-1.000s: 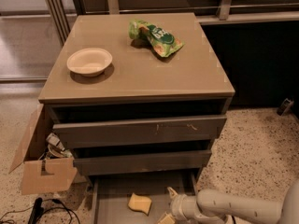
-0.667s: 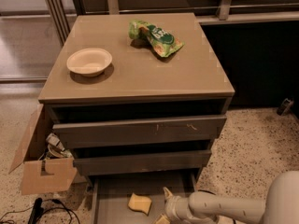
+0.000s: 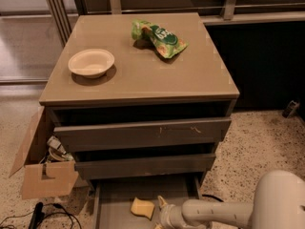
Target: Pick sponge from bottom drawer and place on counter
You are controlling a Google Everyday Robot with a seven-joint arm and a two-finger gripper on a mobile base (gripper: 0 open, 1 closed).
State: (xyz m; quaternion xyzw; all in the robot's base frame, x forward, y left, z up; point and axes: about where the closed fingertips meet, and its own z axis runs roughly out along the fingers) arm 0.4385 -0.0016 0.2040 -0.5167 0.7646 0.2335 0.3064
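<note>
Next, I grip the sponge's end (image 3: 148, 210) nearest my white arm, inside the open bottom drawer.
The sponge (image 3: 143, 207) is a small pale yellow block lying on the grey floor of the open bottom drawer (image 3: 119, 197), near the frame's bottom edge. My gripper (image 3: 160, 213) reaches in from the lower right on a white arm. One yellowish fingertip (image 3: 162, 202) points up just right of the sponge, close to it or touching it. The other finger is cut off by the frame edge. The tan counter (image 3: 143, 70) is the cabinet's top, above the two other drawers.
A white bowl (image 3: 91, 62) sits on the counter's left part and a green snack bag (image 3: 158, 38) at its back middle. An open cardboard box (image 3: 43, 163) with clutter stands left of the cabinet. Black cables (image 3: 43, 214) lie on the speckled floor.
My arm and gripper have moved left inside the bottom drawer, closer to the sponge. The sponge, bowl and bag have not moved.
</note>
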